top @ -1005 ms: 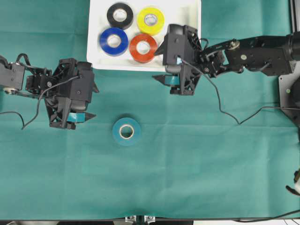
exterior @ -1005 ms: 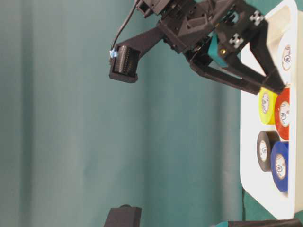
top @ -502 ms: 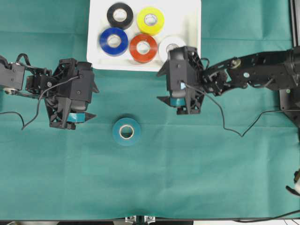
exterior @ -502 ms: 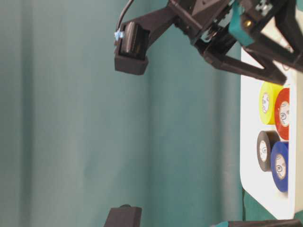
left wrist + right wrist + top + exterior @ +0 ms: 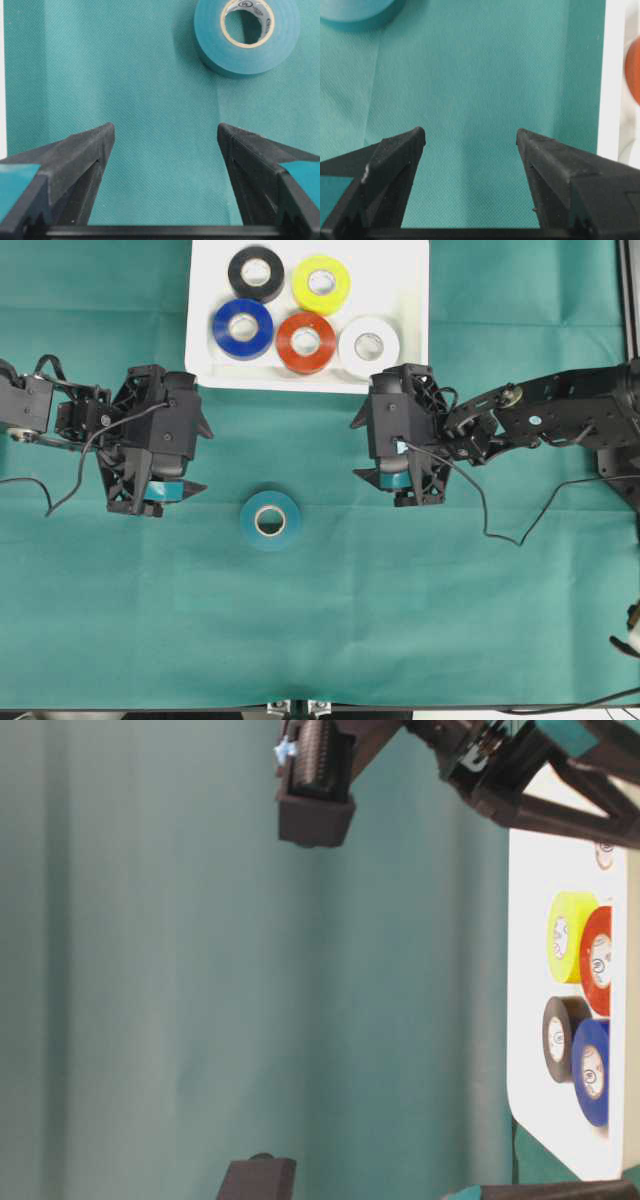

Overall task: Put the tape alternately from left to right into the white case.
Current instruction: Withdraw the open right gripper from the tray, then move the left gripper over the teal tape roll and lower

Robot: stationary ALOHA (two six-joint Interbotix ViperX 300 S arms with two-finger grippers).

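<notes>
The robot's left gripper will next go to the teal roll and close on its ring's near side (image 5: 254,536) (image 5: 276,48) toward the robot's left arm, with a finger in the roll's hole.
The white case (image 5: 204,376) at the back holds black (image 5: 256,273), yellow (image 5: 321,283), blue (image 5: 243,328), red-orange (image 5: 305,342) and white (image 5: 369,346) tape rolls. A teal roll (image 5: 270,521) lies flat on the green cloth, between the two arms. My left gripper (image 5: 203,458) is open to the left of it, and in the left wrist view the teal roll (image 5: 247,35) sits ahead and to the right of the empty gripper (image 5: 165,132). My right gripper (image 5: 356,448) is open and empty just in front of the case, below the white roll.
Green cloth covers the whole table. In the right wrist view the case rim (image 5: 612,75) runs along the right side and an edge of the teal roll (image 5: 360,12) shows at top left. A cable (image 5: 500,530) trails on the cloth in front of the right arm.
The right gripper has drawn back from the case toward the near side, and the white roll now lies uncovered in the case. The left arm has not moved.
</notes>
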